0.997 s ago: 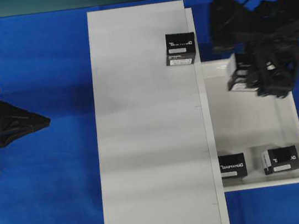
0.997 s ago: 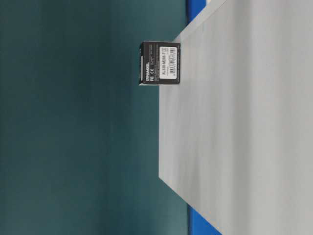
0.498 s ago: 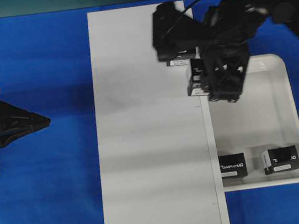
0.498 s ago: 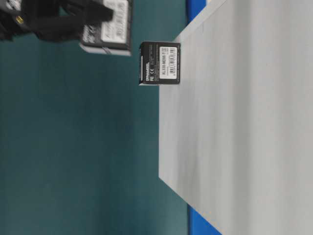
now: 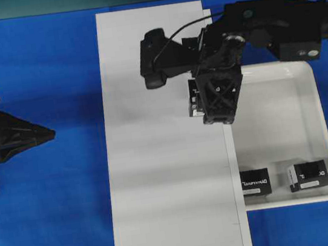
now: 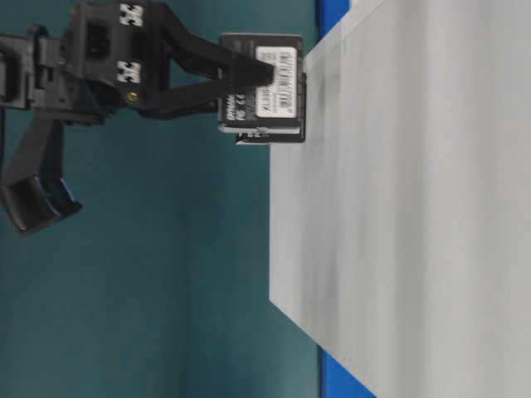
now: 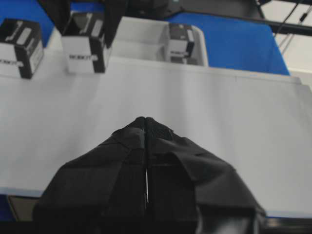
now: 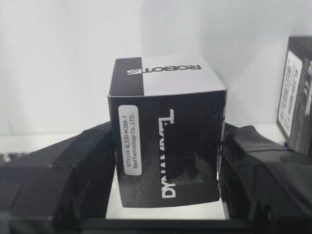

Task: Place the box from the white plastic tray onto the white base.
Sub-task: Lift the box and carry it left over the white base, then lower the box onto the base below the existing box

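Next, my right gripper releases the box on the white base's edge [image 5: 200,103] beside the white plastic tray, near the like box.
My right gripper [image 8: 168,161] is shut on the box [image 8: 165,146], a small black cuboid with white lettering, one finger on each side. In the overhead view the box [image 5: 193,101] is over the right edge of the white base [image 5: 165,178], just left of the white plastic tray [image 5: 285,118]. Whether it touches the base I cannot tell. The table-level view shows the box [image 6: 265,83] in front of a like box [image 6: 253,138] standing on the base. My left gripper [image 5: 49,134] is shut and holds nothing, well left of the base.
Two more black boxes [image 5: 255,182] [image 5: 309,175] stand at the tray's near end. The left wrist view shows the like box [image 7: 19,41] on the base, left of the held one [image 7: 85,44]. Blue cloth [image 5: 62,223] surrounds base and tray.
My right gripper has carried the box left from above the tray to the right edge of the base, beside the box standing there. The left arm has not moved.
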### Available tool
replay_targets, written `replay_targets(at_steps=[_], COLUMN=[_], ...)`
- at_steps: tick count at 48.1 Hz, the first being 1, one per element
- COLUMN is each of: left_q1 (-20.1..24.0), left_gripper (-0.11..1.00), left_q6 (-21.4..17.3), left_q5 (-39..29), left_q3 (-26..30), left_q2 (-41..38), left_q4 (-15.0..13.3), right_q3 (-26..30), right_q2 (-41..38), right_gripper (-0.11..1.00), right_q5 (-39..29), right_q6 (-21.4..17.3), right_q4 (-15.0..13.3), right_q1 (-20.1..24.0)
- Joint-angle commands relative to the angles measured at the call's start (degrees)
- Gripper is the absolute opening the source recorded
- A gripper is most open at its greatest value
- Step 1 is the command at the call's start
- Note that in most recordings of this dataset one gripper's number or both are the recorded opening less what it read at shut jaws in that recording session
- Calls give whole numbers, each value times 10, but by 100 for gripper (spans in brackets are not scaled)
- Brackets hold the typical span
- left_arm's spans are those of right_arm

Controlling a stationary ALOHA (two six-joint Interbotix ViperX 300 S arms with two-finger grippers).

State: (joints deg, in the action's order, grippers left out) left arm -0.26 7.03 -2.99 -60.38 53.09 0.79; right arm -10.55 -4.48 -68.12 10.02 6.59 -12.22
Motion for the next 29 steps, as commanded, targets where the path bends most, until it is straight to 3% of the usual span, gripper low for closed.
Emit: replay_targets(at_steps=[1, 29], left_q1=[-1, -14], left_gripper=[-6, -6], left_q6=[-1, -1], left_q5=[3, 3], left_q3=[15, 18], left_q2=[-1, -4], left_q4=[1, 2], right_q3=[2, -4], right_q2=[-14, -30], right_gripper=[62, 62], right_q5=[6, 20], right_q6=[4, 25], right_q4=[-1, -10], right_q1=[5, 7])
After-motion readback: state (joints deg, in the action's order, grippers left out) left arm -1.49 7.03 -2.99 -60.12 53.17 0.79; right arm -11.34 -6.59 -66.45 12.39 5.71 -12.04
